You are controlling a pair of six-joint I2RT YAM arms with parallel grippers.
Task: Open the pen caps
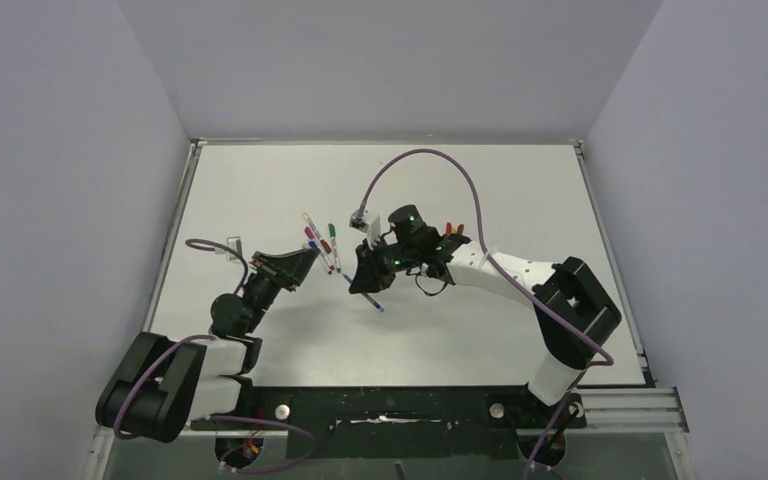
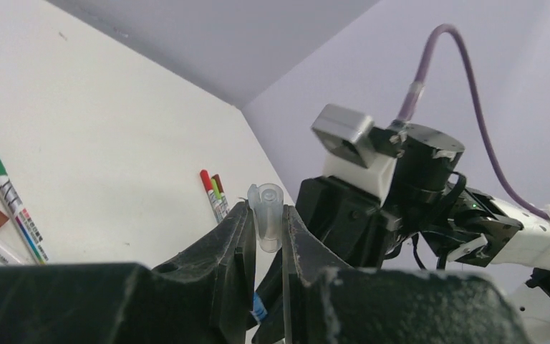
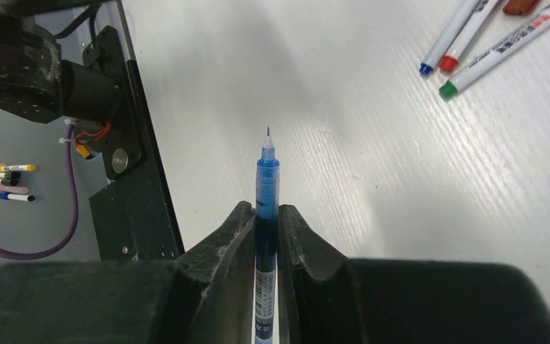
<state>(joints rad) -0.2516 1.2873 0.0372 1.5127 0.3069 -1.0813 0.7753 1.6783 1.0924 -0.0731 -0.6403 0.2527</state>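
Next, I release the blue pen with my right gripper beside the red, lime and brown markers (image 1: 493, 242), away from my left gripper.
My left gripper (image 2: 266, 211) is shut on a short translucent pen cap (image 2: 269, 215) that stands upright between its fingers, pulled free of its pen. Close to its right, my right gripper (image 3: 265, 209) is shut on a blue pen (image 3: 267, 183) whose bare fine tip points away over the table. From above, the left gripper (image 1: 305, 258) and right gripper (image 1: 368, 285) hang a little apart above the table, and the blue pen (image 1: 380, 306) sticks out below the right one. Several capped pens (image 1: 322, 240) lie in a loose group just behind the left gripper.
A green-capped pen (image 2: 0, 179) and a red and lime pair (image 2: 213, 192) lie on the white table (image 1: 460, 200). Blue, red and green pens (image 3: 465, 54) lie at the upper right of the right wrist view. The black base plate (image 3: 136, 201) runs along the near edge.
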